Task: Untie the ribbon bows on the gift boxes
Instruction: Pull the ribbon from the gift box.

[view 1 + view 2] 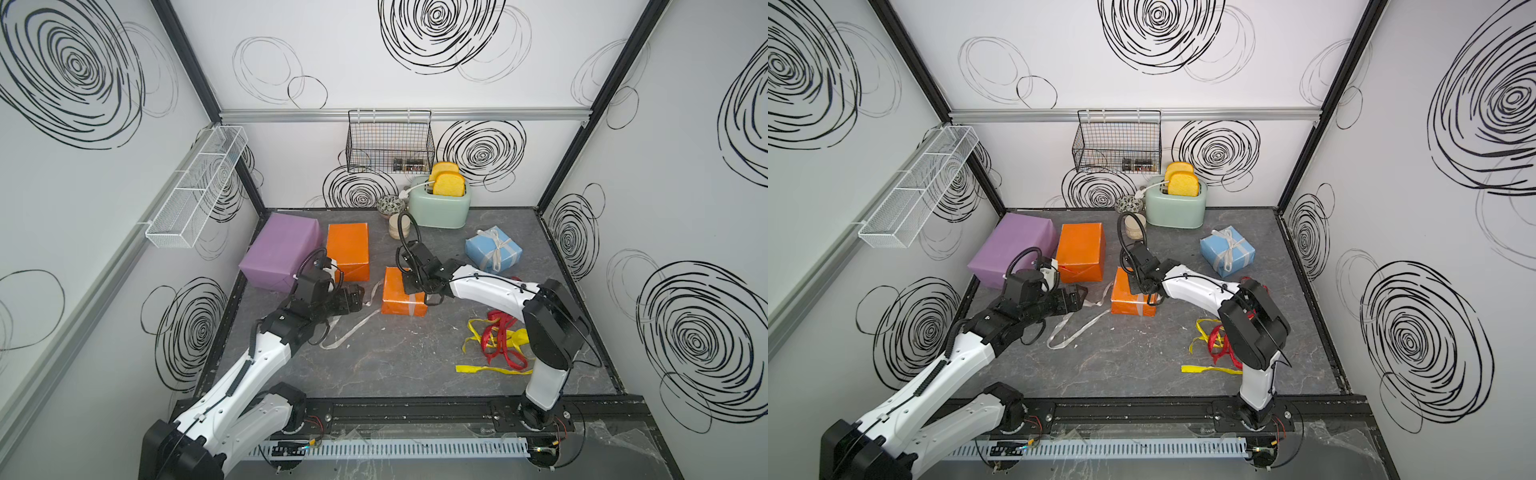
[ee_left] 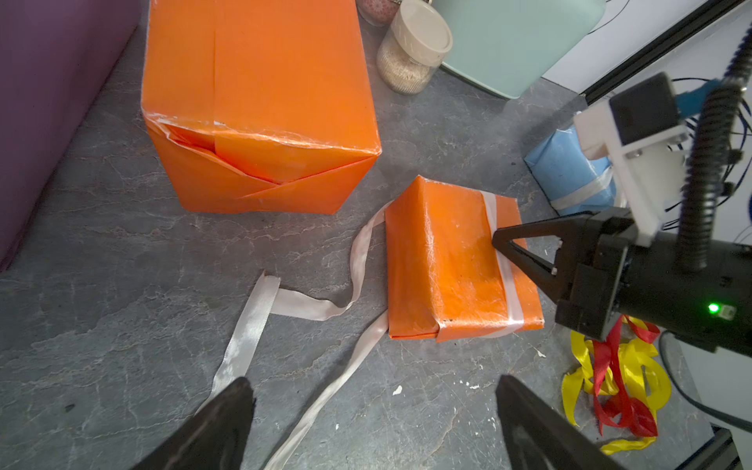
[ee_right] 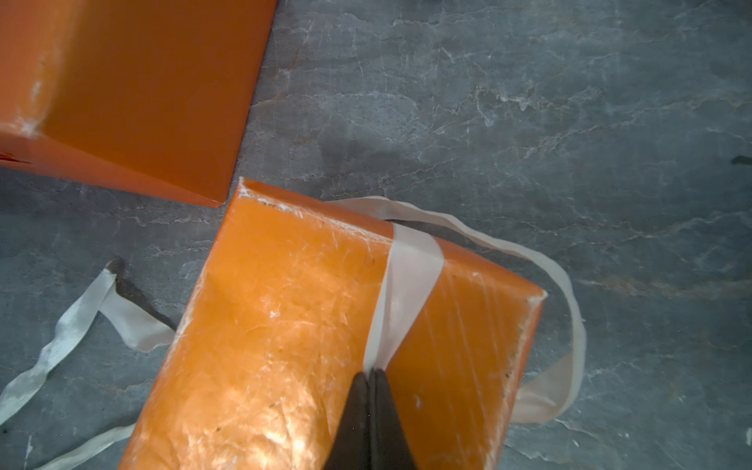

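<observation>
Next, I grab the white ribbon with my left gripper where it crosses the small orange box's near edge [image 1: 412, 311] [image 2: 514, 322], while my right gripper pulls the ribbon up.
The small orange gift box [image 1: 399, 299] [image 3: 293, 325] lies mid-table with a white ribbon [image 3: 409, 268] wrapped over it. My right gripper [image 3: 369, 372] [image 2: 497, 240] is shut on that ribbon on the box top. The ribbon's loose tails [image 2: 252, 325] [image 1: 349, 328] trail over the table towards my left gripper [image 2: 374, 386] [image 1: 362, 297], which hovers open with nothing in it. The light-blue box [image 1: 493, 249] carries a tied white bow [image 1: 492, 239]. The lilac box [image 1: 278, 249] and the medium orange box [image 1: 348, 249] show no ribbon. Yellow and red ribbons [image 1: 498, 340] lie loose by the right arm.
A mint-green toaster [image 1: 440, 203] with toast, a jar [image 1: 397, 226] and a patterned bowl [image 1: 390, 204] stand at the back. A black wire basket [image 1: 388, 143] and a white mesh shelf [image 1: 195, 187] hang on the walls.
</observation>
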Controlling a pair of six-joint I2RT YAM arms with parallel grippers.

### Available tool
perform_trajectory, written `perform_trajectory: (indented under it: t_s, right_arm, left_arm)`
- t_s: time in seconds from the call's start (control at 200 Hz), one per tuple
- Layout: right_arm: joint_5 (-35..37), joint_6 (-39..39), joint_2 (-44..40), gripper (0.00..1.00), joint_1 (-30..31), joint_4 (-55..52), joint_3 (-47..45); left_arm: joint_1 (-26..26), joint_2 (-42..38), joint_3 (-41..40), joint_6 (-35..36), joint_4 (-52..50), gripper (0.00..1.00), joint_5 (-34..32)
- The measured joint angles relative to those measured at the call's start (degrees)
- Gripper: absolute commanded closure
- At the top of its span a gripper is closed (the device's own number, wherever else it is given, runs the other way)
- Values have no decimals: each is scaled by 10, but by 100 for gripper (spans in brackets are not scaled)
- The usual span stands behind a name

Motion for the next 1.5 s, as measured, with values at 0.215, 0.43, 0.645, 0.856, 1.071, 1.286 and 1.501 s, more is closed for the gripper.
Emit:
perform_trajectory:
  t_s: [0.215, 0.43, 0.645, 0.856, 1.071, 1.286, 1.501]
  right_arm:
    - [-104, 24, -52, 100, -38, 58, -67]
    - [-210, 66, -143, 100, -83, 108, -98]
    - [-264, 83, -212, 100, -99, 156, -89]
    - [-274, 83, -223, 100, -100, 155, -35]
    - [-274, 83, -245, 100, -102, 149, 28]
    - [-283, 82, -259, 100, -106, 145, 79]
    - [-287, 82, -271, 100, -123, 131, 94]
  left_arm:
    - [0, -9, 0, 0, 1, 4, 4]
    - [-12, -19, -1, 1, 2, 4, 3]
    - [-31, -18, -1, 3, 1, 4, -1]
    - [-48, -16, -1, 5, 0, 4, -6]
    - [-63, -8, -1, 9, -1, 4, -14]
    - [-70, -2, -1, 15, 4, 4, -13]
    - [-170, 26, 23, 2, 26, 4, -37]
